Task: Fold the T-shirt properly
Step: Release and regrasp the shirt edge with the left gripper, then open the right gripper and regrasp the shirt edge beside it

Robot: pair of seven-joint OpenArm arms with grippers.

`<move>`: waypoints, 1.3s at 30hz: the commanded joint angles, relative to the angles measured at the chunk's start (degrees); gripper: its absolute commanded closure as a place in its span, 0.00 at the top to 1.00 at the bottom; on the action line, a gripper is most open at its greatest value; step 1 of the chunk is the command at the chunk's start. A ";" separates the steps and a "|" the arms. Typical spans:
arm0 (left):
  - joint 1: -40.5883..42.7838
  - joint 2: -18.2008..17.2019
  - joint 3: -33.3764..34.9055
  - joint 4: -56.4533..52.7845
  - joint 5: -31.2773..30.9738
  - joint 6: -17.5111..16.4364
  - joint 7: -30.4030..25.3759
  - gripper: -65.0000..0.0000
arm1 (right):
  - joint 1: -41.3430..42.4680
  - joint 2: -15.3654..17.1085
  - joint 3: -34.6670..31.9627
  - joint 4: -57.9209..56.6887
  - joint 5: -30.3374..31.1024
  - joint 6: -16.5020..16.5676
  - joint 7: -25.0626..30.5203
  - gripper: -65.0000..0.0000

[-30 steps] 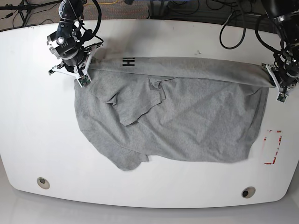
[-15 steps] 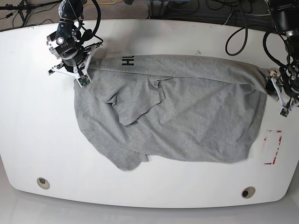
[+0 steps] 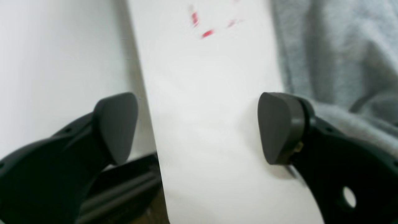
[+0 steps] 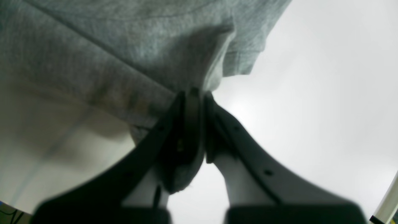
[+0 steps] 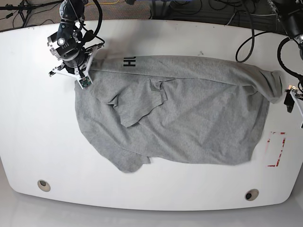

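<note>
I will move my left gripper back in and take the T-shirt's near left corner [image 5: 274,75] before folding, because its open fingers are beyond the T-shirt's slanting end.
The grey T-shirt [image 5: 189,118] lies spread and creased on the white table [image 5: 38,132], its far edge folded over with black lettering [image 5: 129,62] showing. At the shirt's far left corner my right gripper [image 5: 84,77] is shut on the cloth. The right wrist view shows its jaws [image 4: 196,93] pinched together on a fold of grey fabric [image 4: 124,46]. My left gripper [image 5: 293,101] hangs just past the shirt's right end, open. In the left wrist view its fingers [image 3: 199,127] stand wide apart over bare table, with the shirt [image 3: 342,46] off to the right.
A red-outlined rectangle [image 5: 276,149] is marked on the table near the right edge, blurred in the left wrist view [image 3: 206,32]. Two round holes [image 5: 43,185] [image 5: 251,194] sit near the front edge. Black cables [image 5: 246,28] trail over the far edge.
My left gripper has opened, let go of the shirt's right corner and moved away to the right. That corner has dropped slack onto the table. The right gripper has kept its grip and place.
</note>
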 commanded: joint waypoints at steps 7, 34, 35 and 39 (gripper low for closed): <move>4.71 4.27 -6.97 1.33 -0.03 0.34 -0.46 0.88 | 0.84 0.18 0.13 1.02 -0.40 -0.49 0.43 0.01; 7.69 7.96 -3.63 -12.74 0.41 0.34 -7.05 0.70 | 0.22 0.35 0.40 0.23 -0.40 -0.49 0.43 0.01; 7.69 7.26 -3.36 -14.06 0.41 0.34 -7.58 0.65 | 0.22 0.35 0.40 0.23 -0.40 -0.49 0.43 0.01; 7.69 6.46 -3.28 -17.05 0.41 0.34 -8.72 0.54 | 0.05 0.62 0.40 0.23 -0.75 -0.49 0.34 0.01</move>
